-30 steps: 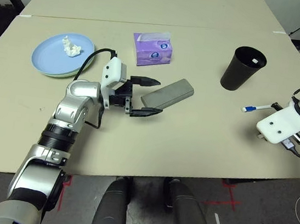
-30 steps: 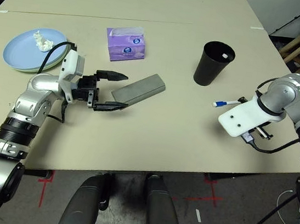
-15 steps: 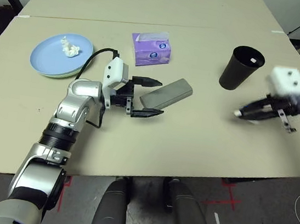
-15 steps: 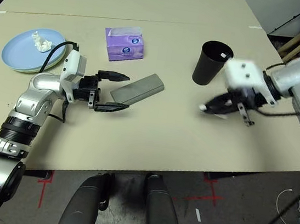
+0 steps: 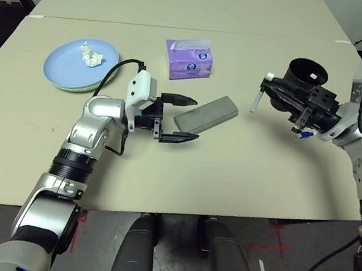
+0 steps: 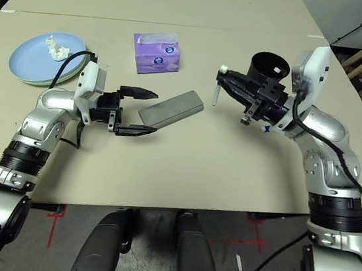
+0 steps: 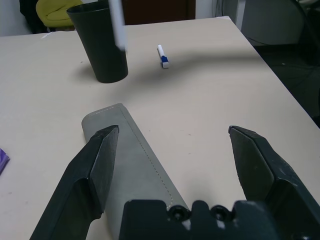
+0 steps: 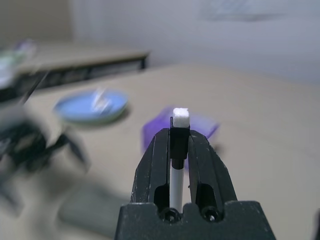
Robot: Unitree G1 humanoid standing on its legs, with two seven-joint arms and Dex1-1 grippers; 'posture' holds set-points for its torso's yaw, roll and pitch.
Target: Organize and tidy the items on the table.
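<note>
Next, my right gripper releases the pen once it is there inside the opening of the black cup (image 5: pixel 305 72), letting it go in that place.
My right gripper (image 5: pixel 265 86) is shut on the black cap of the pen (image 5: pixel 256 99), which hangs upright above the table (image 5: pixel 229 175) just in front of the black cup (image 5: pixel 306 75). From the right wrist, the pen (image 8: pixel 175 150) sits pinched between the black fingers. My left gripper (image 5: pixel 178 118) stands open at the near end of the grey glasses case (image 5: pixel 206 112), one finger on each side and not touching it. The purple tissue box (image 5: pixel 191 60) lies behind the case. Stacked blue and green plates (image 5: pixel 66 70) at the far left carry a crumpled tissue (image 5: pixel 90 55).
A second pen, white with a blue cap, lies on the table under my right forearm near the cup. The seam of a second table (image 5: pixel 181 30) runs behind the items. Wooden furniture stands past the right edge.
My right gripper closed on the pen lying right of the cup, lifted it and swung it left in front of the cup. The left arm stayed put.
</note>
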